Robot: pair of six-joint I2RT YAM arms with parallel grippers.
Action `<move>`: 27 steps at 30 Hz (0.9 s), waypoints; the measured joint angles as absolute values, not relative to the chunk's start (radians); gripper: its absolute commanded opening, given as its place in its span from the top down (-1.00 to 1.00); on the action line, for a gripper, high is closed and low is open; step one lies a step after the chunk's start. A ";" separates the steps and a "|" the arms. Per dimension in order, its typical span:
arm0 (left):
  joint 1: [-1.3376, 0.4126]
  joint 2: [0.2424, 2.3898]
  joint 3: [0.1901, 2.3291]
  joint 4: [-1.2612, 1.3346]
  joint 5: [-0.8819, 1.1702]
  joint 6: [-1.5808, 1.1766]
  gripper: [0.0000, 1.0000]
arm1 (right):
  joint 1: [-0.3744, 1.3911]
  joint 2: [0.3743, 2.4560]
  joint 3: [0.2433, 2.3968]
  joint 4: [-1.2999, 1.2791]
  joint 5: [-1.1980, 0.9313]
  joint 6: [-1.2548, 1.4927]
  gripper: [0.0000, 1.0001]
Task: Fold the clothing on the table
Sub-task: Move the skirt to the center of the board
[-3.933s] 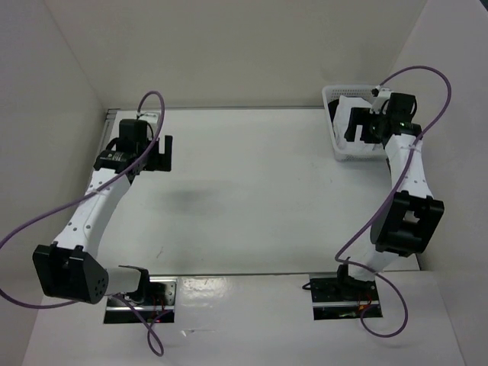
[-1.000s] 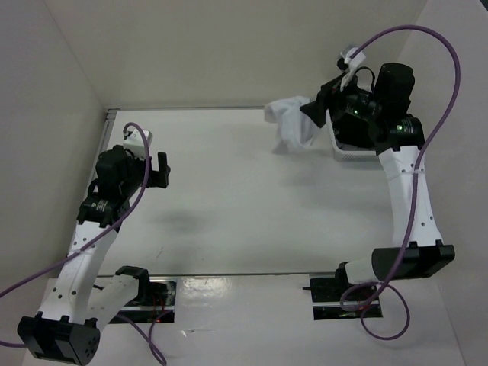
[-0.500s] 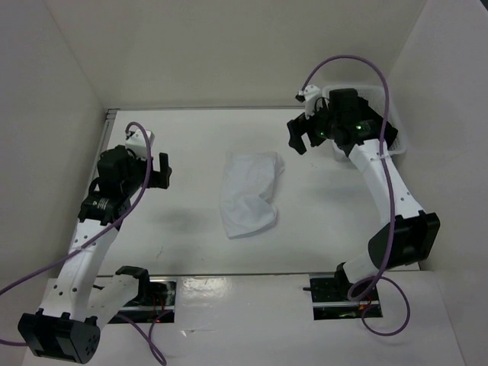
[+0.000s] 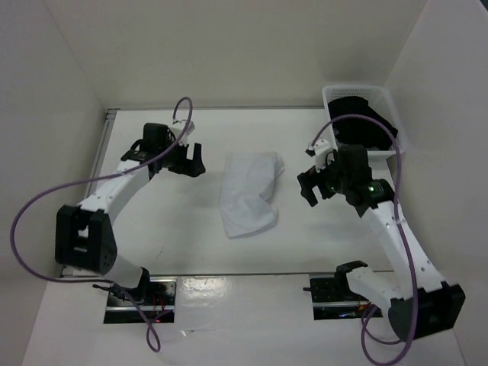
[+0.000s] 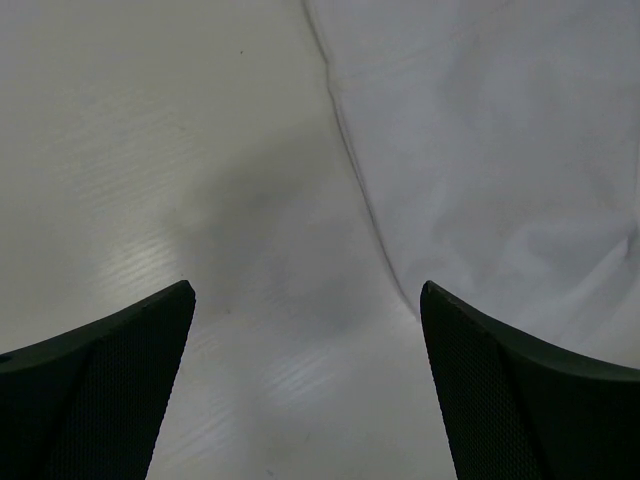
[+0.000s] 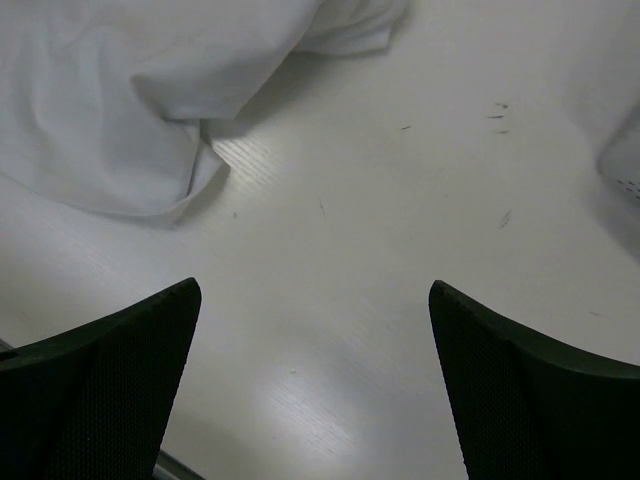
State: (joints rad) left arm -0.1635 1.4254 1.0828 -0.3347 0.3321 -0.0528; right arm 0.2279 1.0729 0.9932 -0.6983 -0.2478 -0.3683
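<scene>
The white clothing's far corner [image 4: 229, 157], on the side of my left gripper, is the next spot that my left gripper needs to move to and close on.
The white clothing [image 4: 248, 191] lies crumpled in the middle of the table [image 4: 175, 236]. My left gripper [image 4: 194, 162] stands open just left of its upper left edge, holding nothing. In the left wrist view the clothing [image 5: 500, 150] fills the upper right, and the open gripper [image 5: 307, 290] is over bare table beside its edge. My right gripper [image 4: 306, 186] is open to the right of the clothing, apart from it. In the right wrist view the clothing [image 6: 130, 90] bunches at the upper left, and the open gripper [image 6: 315, 285] has only table between its fingers.
A white lattice basket [image 4: 396, 122] stands at the back right corner with a black garment [image 4: 358, 122] inside. A corner of the basket [image 6: 625, 160] shows at the right edge of the right wrist view. Walls enclose the table on three sides.
The right gripper let the clothing drop onto the table, then moved toward the front to its right side. The left gripper moved right, up to the clothing's left edge.
</scene>
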 measured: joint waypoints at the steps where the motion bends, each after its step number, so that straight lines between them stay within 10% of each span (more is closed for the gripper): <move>1: -0.170 1.481 1.114 -0.317 0.335 -0.064 -0.98 | 0.219 1.017 0.973 -0.693 -0.252 -0.369 -0.98; 27: -0.276 2.172 1.617 -0.195 0.474 -0.082 -0.52 | 0.120 0.947 0.936 -0.654 -0.292 -0.364 -0.98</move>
